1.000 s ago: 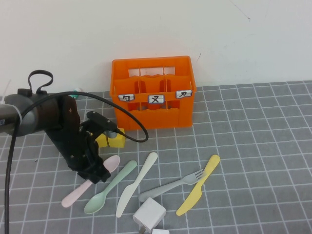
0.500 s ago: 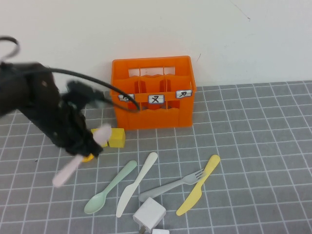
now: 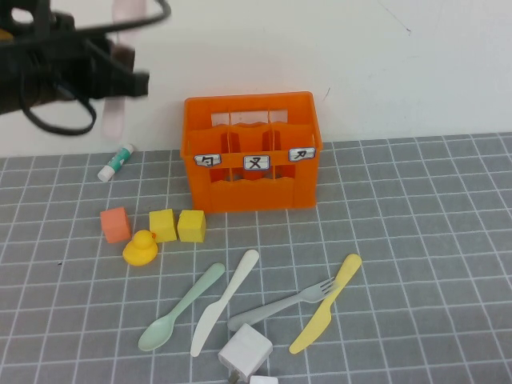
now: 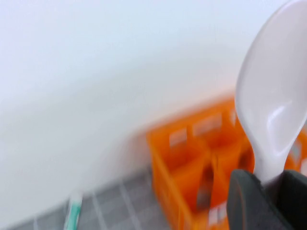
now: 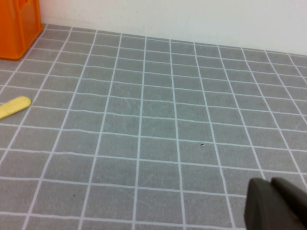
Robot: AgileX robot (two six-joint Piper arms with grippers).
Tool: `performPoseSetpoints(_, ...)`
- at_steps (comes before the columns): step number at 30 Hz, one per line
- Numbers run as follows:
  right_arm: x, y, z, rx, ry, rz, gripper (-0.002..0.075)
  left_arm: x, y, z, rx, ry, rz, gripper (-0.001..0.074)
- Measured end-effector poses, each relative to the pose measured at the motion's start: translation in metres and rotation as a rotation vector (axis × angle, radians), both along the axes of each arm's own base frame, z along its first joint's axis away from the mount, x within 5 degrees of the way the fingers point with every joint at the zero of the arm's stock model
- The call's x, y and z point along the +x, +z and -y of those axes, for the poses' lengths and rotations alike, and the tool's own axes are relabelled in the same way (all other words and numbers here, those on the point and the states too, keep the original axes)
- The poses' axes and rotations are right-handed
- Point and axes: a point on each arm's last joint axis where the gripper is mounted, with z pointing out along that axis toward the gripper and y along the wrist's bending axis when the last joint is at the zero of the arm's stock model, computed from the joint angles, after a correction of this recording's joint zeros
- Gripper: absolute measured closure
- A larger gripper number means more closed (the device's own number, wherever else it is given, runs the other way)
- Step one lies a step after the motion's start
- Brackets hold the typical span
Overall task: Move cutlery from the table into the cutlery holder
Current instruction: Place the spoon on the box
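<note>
I need to let go of the pale pink spoon with my left gripper in the orange cutlery holder's compartment (image 3: 220, 138) (image 4: 184, 155) nearest the glue stick.
My left gripper (image 3: 120, 76) is raised high at the back left, to the left of the orange cutlery holder (image 3: 252, 152), and is shut on the pale pink spoon (image 3: 114, 112). In the left wrist view the spoon's bowl (image 4: 273, 96) sticks out past the fingers (image 4: 247, 201), with the holder (image 4: 192, 163) beyond it. On the table (image 3: 432, 240) lie a mint green spoon (image 3: 180, 308), a white knife (image 3: 224, 302), a grey fork (image 3: 280, 304) and a yellow knife (image 3: 326, 304). My right gripper (image 5: 272, 184) is shut and empty over bare table, out of the high view.
An orange cube (image 3: 115, 224), two yellow blocks (image 3: 176, 226) and a yellow duck (image 3: 140, 248) sit left of the cutlery. A glue stick (image 3: 117, 162) lies by the back wall. A white boxy object (image 3: 246, 352) rests at the front edge.
My left gripper has lifted the pink spoon off the table and carried it up and back, uncovering the orange cube and the duck. The right arm has not moved.
</note>
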Motion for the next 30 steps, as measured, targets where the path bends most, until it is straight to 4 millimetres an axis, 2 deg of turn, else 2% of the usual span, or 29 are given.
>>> performPoseSetpoints(4, 0.000, 0.000, 0.000, 0.000, 0.000, 0.000, 0.0729, 0.007, 0.001, -0.003, -0.145, 0.094, 0.120, 0.0642)
performPoseSetpoints(9, 0.000, 0.000, 0.000, 0.000, 0.000, 0.000, 0.0729, 0.020, -0.014, -0.012, -0.277, 0.244, 0.214, 0.0642)
performPoseSetpoints(16, 0.000, 0.000, 0.000, 0.000, 0.000, 0.000, 0.0729, 0.052, -0.058, -0.008, -0.338, 0.318, 0.115, 0.0642)
performPoseSetpoints(20, 0.000, 0.000, 0.000, 0.000, 0.000, 0.000, 0.0729, 0.067, -0.082, 0.004, -0.295, 0.294, 0.121, 0.0642)
performPoseSetpoints(25, 0.000, 0.000, 0.000, 0.000, 0.000, 0.000, 0.0729, 0.077, -0.092, 0.029, -0.233, 0.163, 0.278, 0.0642)
performPoseSetpoints(30, 0.000, 0.000, 0.000, 0.000, 0.000, 0.000, 0.0729, 0.092, -0.117, 0.043, -0.279, 0.097, 0.372, 0.0642)
